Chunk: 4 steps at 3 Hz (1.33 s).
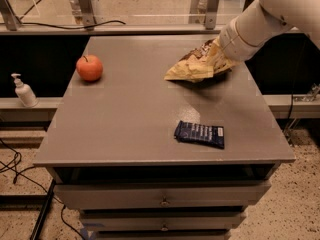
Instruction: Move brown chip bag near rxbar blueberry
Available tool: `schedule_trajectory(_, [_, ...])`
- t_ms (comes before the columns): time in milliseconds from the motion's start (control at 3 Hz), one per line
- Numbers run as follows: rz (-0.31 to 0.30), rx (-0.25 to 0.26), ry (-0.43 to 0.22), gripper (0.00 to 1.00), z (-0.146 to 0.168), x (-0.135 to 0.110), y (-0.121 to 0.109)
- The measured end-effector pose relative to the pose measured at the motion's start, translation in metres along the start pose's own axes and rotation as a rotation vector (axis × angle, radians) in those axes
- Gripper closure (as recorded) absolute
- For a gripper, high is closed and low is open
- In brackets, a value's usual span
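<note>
My gripper needs to release the brown chip bag on the grey table (232,106), so that it lies close up against the back edge of the rxbar blueberry.
The brown chip bag (192,69), crinkly tan and dark brown, hangs tilted just above the right back part of the grey table (125,119) and casts a shadow beneath it. My gripper (216,54) comes in from the upper right at the end of the white arm and is shut on the bag's right end, where the bag mostly hides it. The rxbar blueberry (199,134), a flat navy bar, lies near the table's front right, well in front of the bag.
A red apple (89,68) sits at the table's left back. A soap dispenser (23,91) stands on a ledge to the left. Drawers sit below the table top. Rails and cables run behind.
</note>
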State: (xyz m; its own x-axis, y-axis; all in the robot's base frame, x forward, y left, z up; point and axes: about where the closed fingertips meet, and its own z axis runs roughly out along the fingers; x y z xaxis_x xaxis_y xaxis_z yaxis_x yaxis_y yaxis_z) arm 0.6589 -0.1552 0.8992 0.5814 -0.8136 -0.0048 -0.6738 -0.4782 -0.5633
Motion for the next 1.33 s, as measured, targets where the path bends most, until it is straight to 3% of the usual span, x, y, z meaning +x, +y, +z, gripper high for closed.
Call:
schedule_trajectory(333, [-0.003,-0.077,-0.015,1.00,0.002,-0.009,0.040])
schedule_trajectory(1000, [0.039,-0.209,-0.034,1.00,-0.023,-0.026,0.129])
schedule_trajectory(1333, [0.037,-0.276,-0.045,1.00,-0.040,-0.039,0.155])
